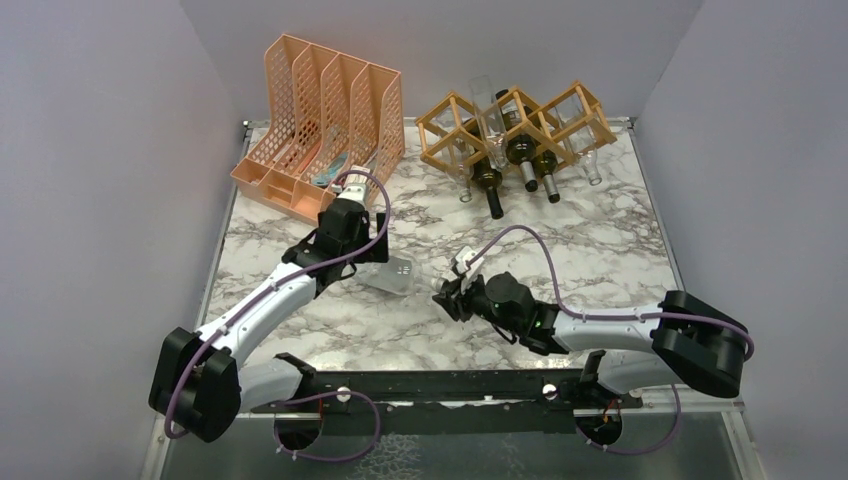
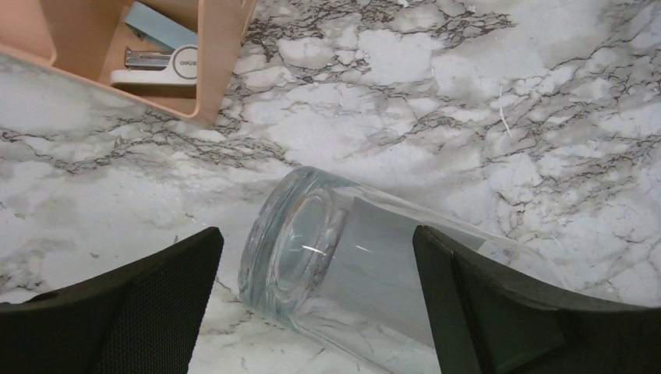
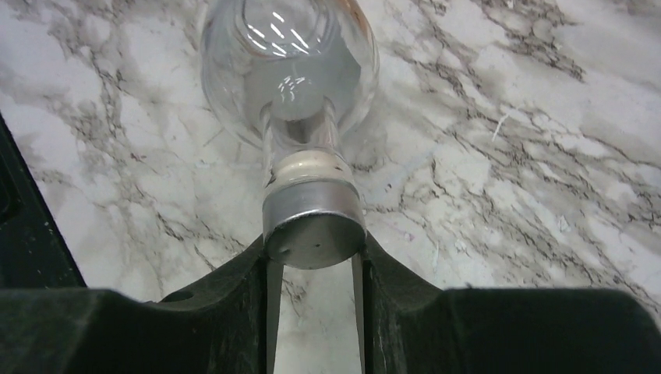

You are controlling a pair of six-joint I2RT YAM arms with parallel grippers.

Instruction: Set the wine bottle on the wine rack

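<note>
Next, my right gripper opens and takes hold of the neck point(image 3: 301, 128) close to the shoulder before lifting, because it holds the wine bottle only by its silver cap.
A clear glass wine bottle point(image 1: 400, 275) is tilted, its neck raised off the marble table, between my two grippers. Its neck with the silver cap point(image 3: 314, 222) points to the right. My right gripper point(image 3: 314, 249) is shut on that cap, and the bottle's shoulder point(image 3: 288, 70) widens beyond it. My left gripper point(image 2: 318, 234) stands open, one finger on each side of the bottle's base point(image 2: 312, 249), neither touching the glass. The tan wooden wine rack point(image 1: 515, 125) stands at the back right, far from both grippers point(image 1: 385, 262) point(image 1: 445, 298).
Dark and clear bottles point(image 1: 520, 160) lie in the rack's cells, necks toward me. A peach mesh file organizer point(image 1: 320, 120) stands at the back left, holding a white stapler point(image 2: 156, 66). Grey walls close in the table on three sides.
</note>
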